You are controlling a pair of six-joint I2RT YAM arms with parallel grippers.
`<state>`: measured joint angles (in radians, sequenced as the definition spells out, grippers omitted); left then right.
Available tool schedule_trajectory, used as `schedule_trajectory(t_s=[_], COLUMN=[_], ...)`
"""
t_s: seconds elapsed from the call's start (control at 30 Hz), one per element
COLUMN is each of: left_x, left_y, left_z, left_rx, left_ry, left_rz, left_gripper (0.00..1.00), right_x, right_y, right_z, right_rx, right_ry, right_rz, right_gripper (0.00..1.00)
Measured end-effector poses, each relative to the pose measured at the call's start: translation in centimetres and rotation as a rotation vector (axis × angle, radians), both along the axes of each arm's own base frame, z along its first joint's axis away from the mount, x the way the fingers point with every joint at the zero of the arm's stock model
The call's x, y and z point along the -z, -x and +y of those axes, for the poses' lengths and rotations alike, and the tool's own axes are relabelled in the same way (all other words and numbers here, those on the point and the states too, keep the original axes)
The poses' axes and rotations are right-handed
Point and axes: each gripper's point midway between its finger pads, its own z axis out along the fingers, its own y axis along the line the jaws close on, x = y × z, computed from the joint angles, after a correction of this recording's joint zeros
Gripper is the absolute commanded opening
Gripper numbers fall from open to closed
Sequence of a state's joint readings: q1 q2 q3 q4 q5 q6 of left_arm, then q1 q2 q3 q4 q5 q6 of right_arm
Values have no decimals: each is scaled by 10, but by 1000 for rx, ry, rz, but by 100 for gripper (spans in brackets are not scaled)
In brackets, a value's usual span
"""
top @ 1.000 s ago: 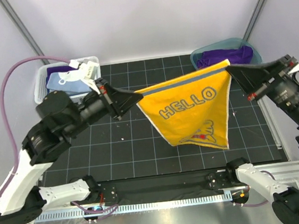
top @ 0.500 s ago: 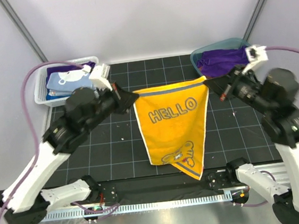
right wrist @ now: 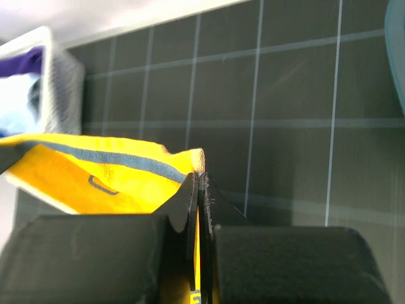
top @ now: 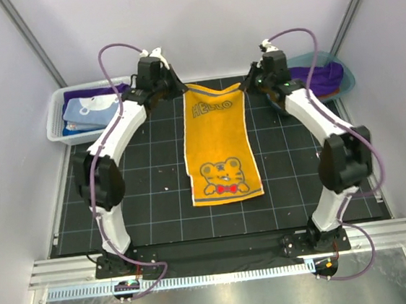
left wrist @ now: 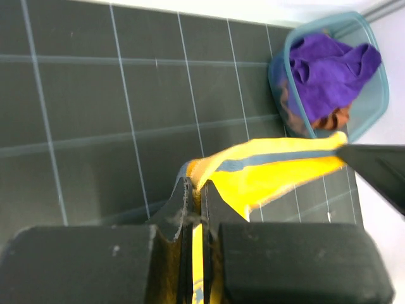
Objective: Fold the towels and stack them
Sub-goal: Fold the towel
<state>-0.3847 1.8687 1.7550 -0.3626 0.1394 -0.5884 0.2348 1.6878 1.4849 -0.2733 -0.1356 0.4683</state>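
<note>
Next, my left gripper lets go of the yellow-orange towel's far corner on its near end at the edge [top: 193, 190] beside the tiger print.
A yellow-orange towel [top: 219, 146] with navy "HELLO" lettering and a tiger print lies stretched lengthwise on the black grid mat, its far edge lifted. My left gripper [top: 180, 90] is shut on its far left corner [left wrist: 197, 171]. My right gripper [top: 247, 86] is shut on its far right corner [right wrist: 196, 158]. A deep purple towel [top: 311, 77] sits in the teal tub [top: 345, 72]; it also shows in the left wrist view [left wrist: 329, 69]. Light blue and purple towels [top: 88, 109] lie in the white mesh basket [top: 54, 120].
The basket stands at the mat's far left and the tub at its far right. The white back wall rises just behind both grippers. A metal rail [top: 223, 273] runs along the near edge by the arm bases.
Both arms have reached far back from the middle of the mat, carrying the towel's top corners. The towel hung in the air before; now most of it lies flat on the mat.
</note>
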Motion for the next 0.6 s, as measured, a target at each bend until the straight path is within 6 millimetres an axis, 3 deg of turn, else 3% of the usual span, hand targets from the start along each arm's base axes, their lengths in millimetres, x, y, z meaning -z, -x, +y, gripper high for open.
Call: schedule_trajectory(t_s=[0.1,0.23,0.33,0.47,0.6], left_x=[15,40,57,65,83], left_y=[-36,-67,-75,-75,-56], left_z=[-4,6,16,19,16], left_rx=[13,1,-6,2,18], left_ry=[24,30,22,28,35], left_rz=[4,25,50,55,93], left_gripper=[0,0,0,0,0], right_x=[30,58,68,61,65], right_y=[-45,-79,-85,-89,-76], right_z=[6,10,9,6,3], right_rx=[18,29,37,45,46], right_ry=[13,22,32,35,36], right_rz=[11,21,28,-11,-8], right_gripper=[1,1,1,1,1])
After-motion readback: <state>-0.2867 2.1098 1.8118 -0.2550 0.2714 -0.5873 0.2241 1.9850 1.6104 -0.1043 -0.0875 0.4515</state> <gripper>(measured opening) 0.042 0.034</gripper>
